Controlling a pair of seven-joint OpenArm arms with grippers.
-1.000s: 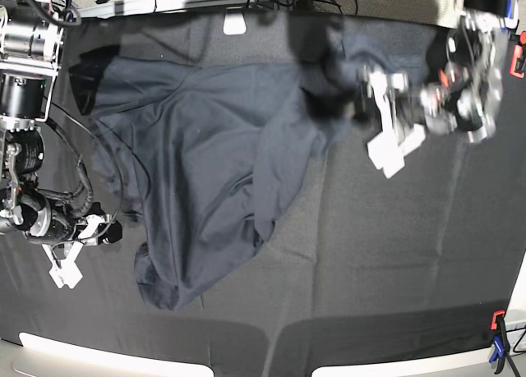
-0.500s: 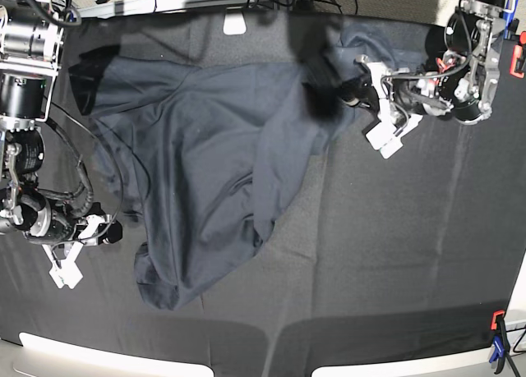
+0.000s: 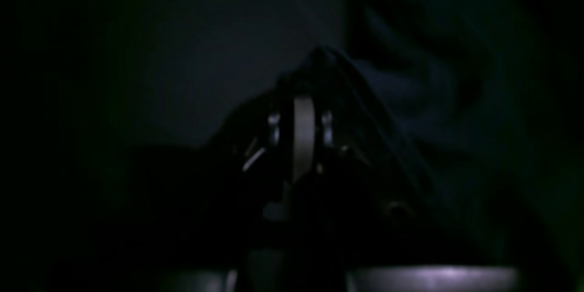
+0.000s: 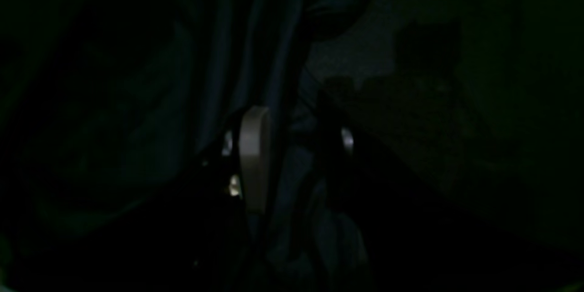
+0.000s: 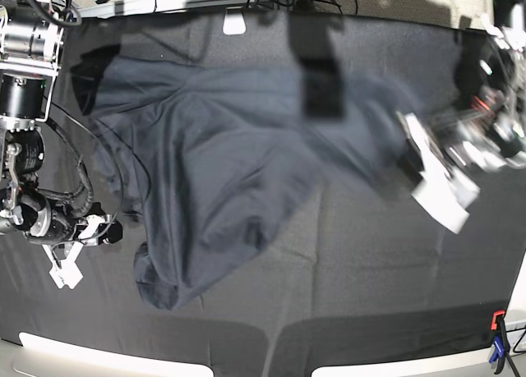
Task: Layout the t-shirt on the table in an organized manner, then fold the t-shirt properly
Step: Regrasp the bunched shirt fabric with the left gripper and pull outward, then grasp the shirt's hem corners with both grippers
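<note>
Next, my left gripper lets go of the t-shirt's corner on the bare table (image 5: 428, 306) near the blue and orange clamp.
The dark navy t-shirt (image 5: 214, 172) lies rumpled across the left and middle of the table (image 5: 353, 295), with one part stretched out to the right. My left gripper (image 5: 427, 176), blurred by motion, is shut on that stretched part. In the left wrist view the fabric (image 3: 410, 96) drapes over its pale finger (image 3: 303, 137). My right gripper (image 5: 66, 272) hovers well above the table at the left, apart from the shirt's edge. In the right wrist view its fingers (image 4: 253, 155) stand apart, with shirt fabric (image 4: 228, 54) seen beyond the gap.
A blue and orange clamp (image 5: 497, 337) sits at the near right corner. A white tag (image 5: 234, 24) and cables lie along the far edge. The right arm's black cable (image 5: 115, 172) loops over the shirt's left side. Both wrist views are very dark.
My left gripper has swung right and toward the near side, pulling the shirt's upper right part out with it. The right arm has not moved.
</note>
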